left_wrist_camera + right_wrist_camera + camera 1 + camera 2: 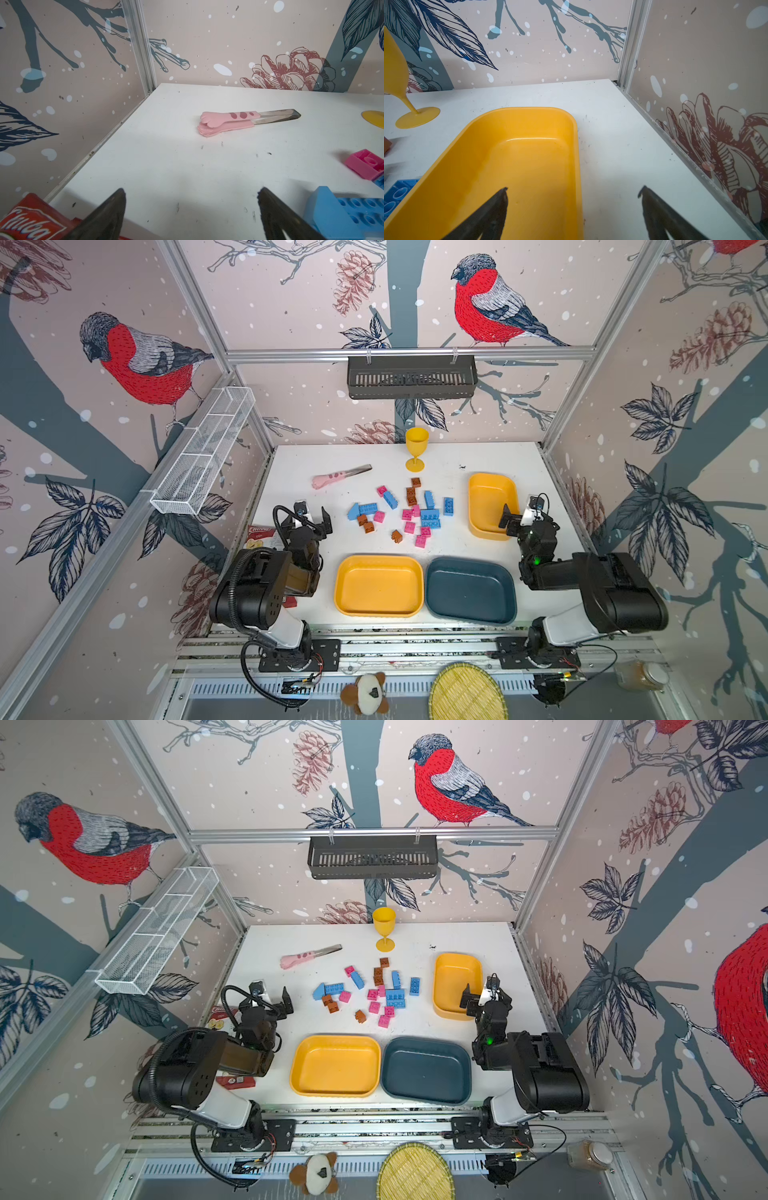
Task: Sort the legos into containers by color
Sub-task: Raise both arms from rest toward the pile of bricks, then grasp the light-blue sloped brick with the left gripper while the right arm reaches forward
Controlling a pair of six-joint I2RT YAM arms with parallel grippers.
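Observation:
Next, I close my left gripper on the sides of the blue wedge (pixel 353 512) (pixel 330 216), the one that lies against the end of the blue brick.
The legos (pixel 399 512) lie scattered mid-table in both top views: blue bricks (pixel 395 997), small pink ones (pixel 409 526) and brown ones (pixel 411 495). Three empty containers stand around them: a larger yellow tray (pixel 378 585), a dark teal tray (pixel 469 589) and a smaller yellow tray (pixel 490 497). My left gripper (pixel 314 516) is open and empty, left of the pile, with a blue wedge and brick (pixel 342 212) beside one finger. My right gripper (pixel 520 512) is open and empty, straddling the smaller yellow tray's (pixel 519 162) rim. Both trays near the front edge are out of the wrist views.
A yellow goblet (pixel 415 448) stands at the back. A pink-handled tool (pixel 336 477) lies back left of the pile. Snack packets (pixel 259 535) lie beside and under the left arm. A white mesh basket (pixel 203 452) and a black basket (pixel 411 377) hang on the walls.

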